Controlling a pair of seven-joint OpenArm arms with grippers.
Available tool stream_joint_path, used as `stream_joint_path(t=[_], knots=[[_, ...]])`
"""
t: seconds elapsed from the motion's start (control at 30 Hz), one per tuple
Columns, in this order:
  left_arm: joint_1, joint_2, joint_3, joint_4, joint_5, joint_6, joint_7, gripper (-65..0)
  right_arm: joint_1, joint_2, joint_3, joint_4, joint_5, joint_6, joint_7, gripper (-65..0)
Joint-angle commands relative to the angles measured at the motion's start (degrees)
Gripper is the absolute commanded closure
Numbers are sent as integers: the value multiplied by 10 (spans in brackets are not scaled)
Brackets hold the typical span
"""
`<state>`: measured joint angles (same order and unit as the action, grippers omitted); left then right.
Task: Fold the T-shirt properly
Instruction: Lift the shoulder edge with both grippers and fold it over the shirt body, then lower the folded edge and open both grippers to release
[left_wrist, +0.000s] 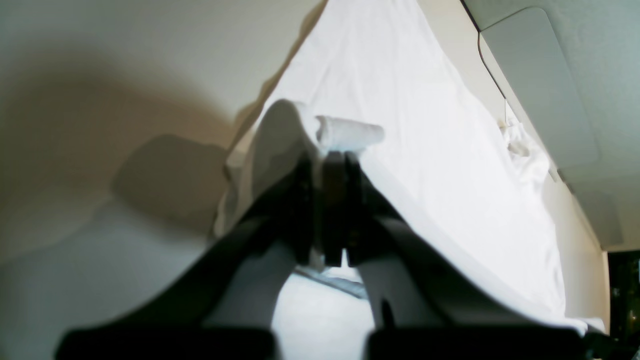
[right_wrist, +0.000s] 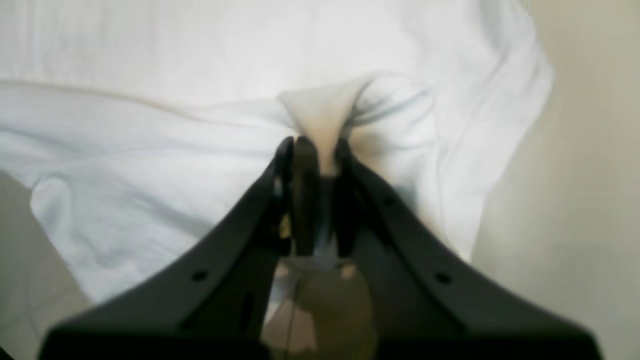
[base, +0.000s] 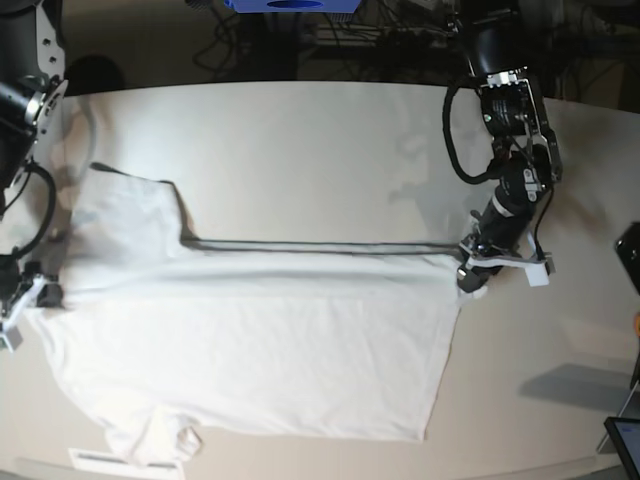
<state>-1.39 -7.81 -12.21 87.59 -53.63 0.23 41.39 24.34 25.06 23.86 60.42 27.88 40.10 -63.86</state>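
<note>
Next, my right gripper lets go of the pinched cloth on the white T-shirt just inside its side edge (base: 77, 298), below the upper sleeve.
The white T-shirt (base: 280, 340) is spread out over the table (base: 320, 150), its upper part lifted and pulled taut between my grippers. In the base view my left gripper (base: 470, 272) sits at the shirt's right corner. The left wrist view shows this gripper (left_wrist: 332, 155) shut on a rolled bit of cloth, with the T-shirt (left_wrist: 425, 150) stretching away from it. My right gripper (base: 30, 295) is at the shirt's left edge, below the upper sleeve (base: 125, 205). Its wrist view shows the gripper (right_wrist: 320, 150) shut on a pinched peak of the T-shirt (right_wrist: 150, 165).
A second sleeve (base: 155, 440) bunches near the table's front edge, beside a white strip (base: 100, 460). A dark device (base: 628, 252) and a tablet corner (base: 625, 440) sit at the far right. Cables and equipment stand behind the table.
</note>
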Motion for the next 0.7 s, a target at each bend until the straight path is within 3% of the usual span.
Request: stream_joint_path(t=[0.0, 0.2, 0.43, 0.67], knots=[[-19, -6, 1, -3, -4, -1, -12, 0, 16, 14, 3, -6, -6, -1, 10, -1], [-70, -4, 1, -71, -4, -1, -12, 0, 33, 16, -3, -69, -8, -1, 45, -1], [-95, -4, 1, -98, -2, -1, -13, 0, 63, 16, -58, -116, -8, -1, 80, -1], [-107, 10, 1, -118, 94, -1, -13, 0, 84, 16, -68, -176, -8, -1, 122, -7]])
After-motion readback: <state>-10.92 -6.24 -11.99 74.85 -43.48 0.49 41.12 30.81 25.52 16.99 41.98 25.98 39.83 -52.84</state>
